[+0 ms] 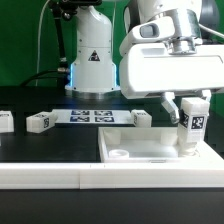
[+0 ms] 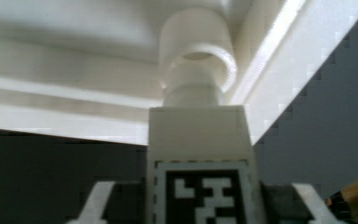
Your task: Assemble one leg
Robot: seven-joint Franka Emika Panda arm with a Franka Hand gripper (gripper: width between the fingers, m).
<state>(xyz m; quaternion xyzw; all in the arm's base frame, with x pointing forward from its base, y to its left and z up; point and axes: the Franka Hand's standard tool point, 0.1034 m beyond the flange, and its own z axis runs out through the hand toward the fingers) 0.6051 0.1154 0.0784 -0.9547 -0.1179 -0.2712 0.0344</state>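
Note:
Next, my gripper lets go of the leg while it stands upright in the white tabletop's corner (image 1: 189, 150) (image 2: 197, 58), straight below the leg's round end.
My gripper (image 1: 193, 112) is shut on the leg (image 1: 193, 125), a small white block with a black-and-white tag, and holds it upright over the tabletop (image 1: 140, 146), a flat white square tray with a raised rim. The leg's lower end stands at the tray's corner on the exterior view's right, touching or just above it. In the wrist view the leg (image 2: 202, 130) fills the middle between my gripper's (image 2: 202, 205) two fingers, its round end meeting the tray's corner (image 2: 87, 90).
The marker board (image 1: 90, 115) lies behind the tray. Other white legs lie on the black table: one (image 1: 38, 122) and one (image 1: 4, 121) at the exterior view's left, one (image 1: 141, 119) beside the board. The robot base (image 1: 92, 60) stands at the back.

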